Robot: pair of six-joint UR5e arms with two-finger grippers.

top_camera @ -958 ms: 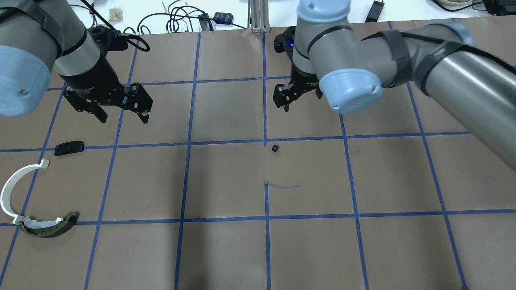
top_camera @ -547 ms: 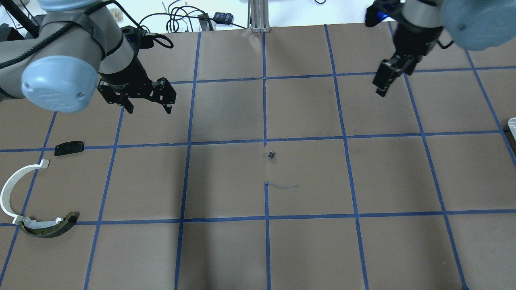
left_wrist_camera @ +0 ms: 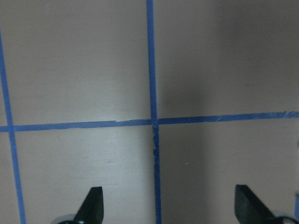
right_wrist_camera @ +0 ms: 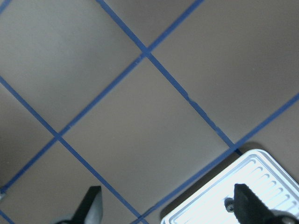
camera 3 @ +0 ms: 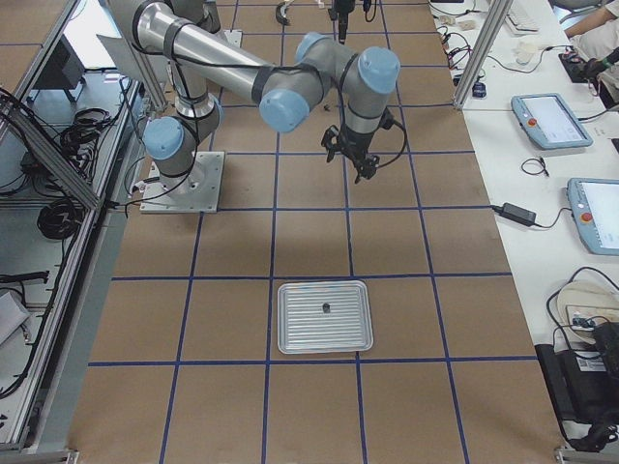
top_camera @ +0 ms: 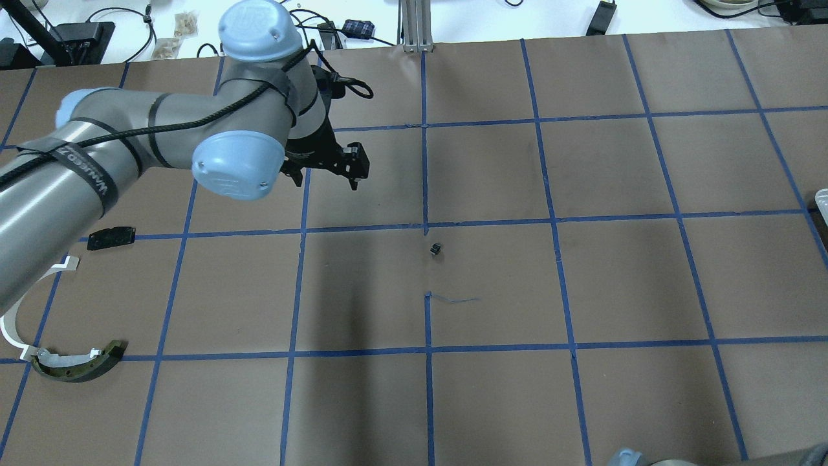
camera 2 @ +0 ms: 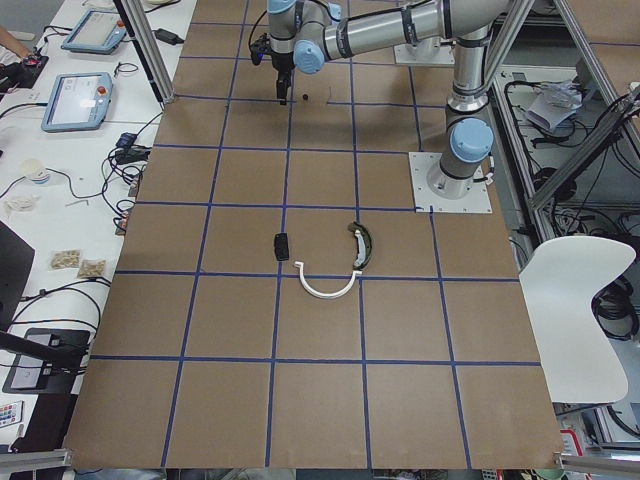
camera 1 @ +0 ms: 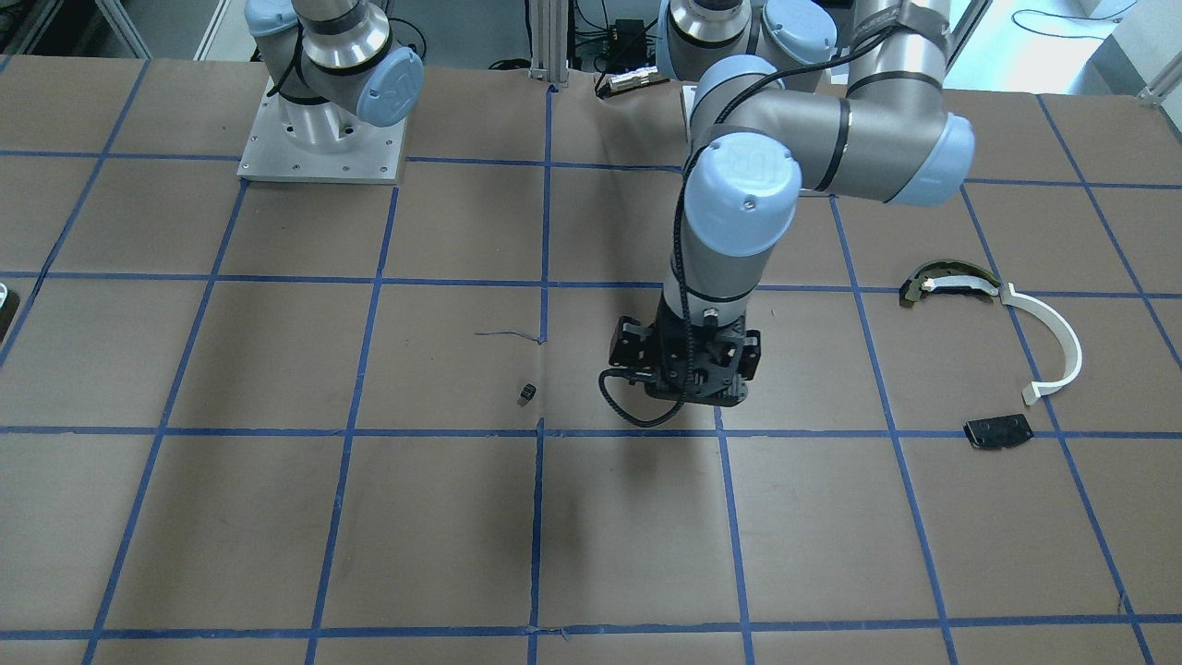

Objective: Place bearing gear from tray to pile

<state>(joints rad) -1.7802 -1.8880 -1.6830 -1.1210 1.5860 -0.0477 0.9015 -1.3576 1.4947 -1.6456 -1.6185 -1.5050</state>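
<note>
The bearing gear is in the middle of the table beside the blue tape line, and my left gripper will go there next and close on the gear's flat ends [camera 1: 527,392].
The bearing gear [top_camera: 436,248], a tiny black part, lies alone on the brown paper at mid-table, also in the front view [camera 1: 527,392]. My left gripper [top_camera: 325,178] hovers open and empty behind and left of it; its wrist view [left_wrist_camera: 170,203] shows only paper and tape. The pile lies far left: white half-ring [camera 1: 1053,346], olive-black curved piece [camera 1: 946,280], black plate [camera 1: 997,431]. My right gripper [right_wrist_camera: 168,203] is open and empty beside the tray [right_wrist_camera: 233,196]. The tray [camera 3: 324,317] holds one small dark part [camera 3: 326,308].
Blue tape lines grid the brown paper. My left arm covers part of the half-ring [top_camera: 10,323] in the overhead view. Cables and boxes lie beyond the far table edge [top_camera: 291,32]. Only a sliver of the tray [top_camera: 821,197] shows at the overhead view's right edge.
My left gripper moved right toward the table's middle. My right arm swung away right, and only a bit of it still shows at the overhead view's bottom right edge. The gear shifted slightly toward me, then lay still.
</note>
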